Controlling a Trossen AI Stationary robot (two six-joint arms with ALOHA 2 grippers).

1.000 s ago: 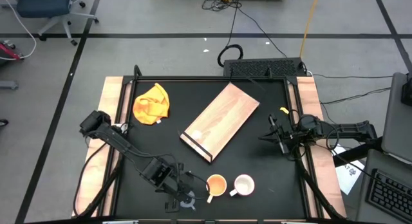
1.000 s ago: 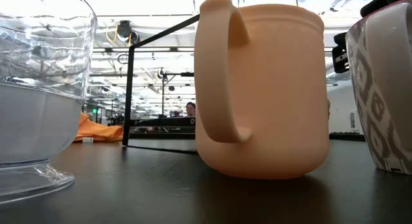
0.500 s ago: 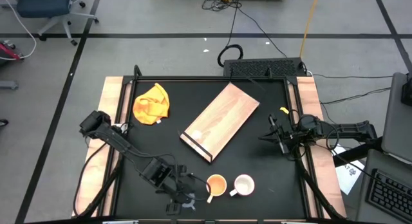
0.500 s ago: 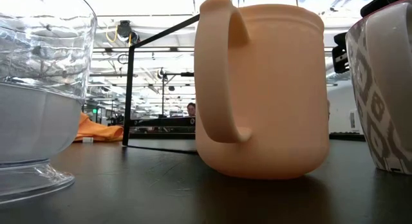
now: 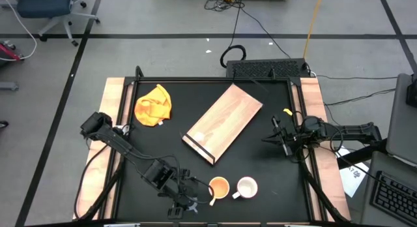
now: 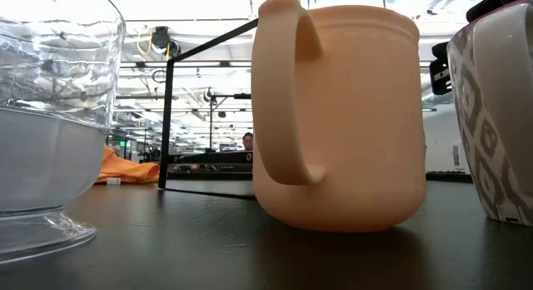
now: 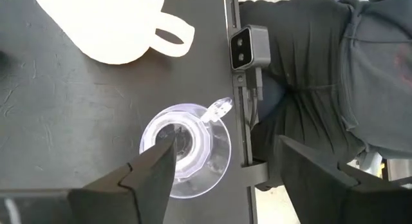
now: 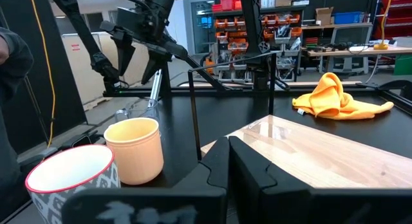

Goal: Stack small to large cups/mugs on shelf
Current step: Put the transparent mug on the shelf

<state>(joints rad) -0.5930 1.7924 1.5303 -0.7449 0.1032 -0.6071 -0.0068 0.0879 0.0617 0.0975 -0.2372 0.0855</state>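
Note:
My left gripper needs to grab the tiny clear glass cup's rim (image 5: 187,194) (image 7: 142,152), on the side opposite the cup's handle, facing the shelf.
The tiny clear glass cup (image 7: 187,151) stands upright on its foot near the table's front edge (image 5: 191,204) and fills the left of the low view (image 6: 50,115). My left gripper (image 7: 225,147) hangs open above it, and one finger (image 7: 151,169) shows in front of the cup's rim. To the cup's right stand the yellow-orange mug (image 5: 219,187) and the white mug (image 5: 247,186), both upright on the tabletop. The shelf (image 5: 223,122) lies slantwise mid-table. At the right edge my right gripper (image 5: 277,139) waits, shut and holding nothing.
A yellow cloth (image 5: 154,104) lies at the far left of the table. A small camera (image 7: 248,47) sits on the front rail beside the glass cup. A person in dark clothes (image 7: 322,69) stands just beyond that rail. Bare black tabletop (image 5: 260,162) lies between shelf and mugs.
My left gripper has opened over the glass cup and tipped slightly, without shifting along the table. The cup and both mugs stand where they were.

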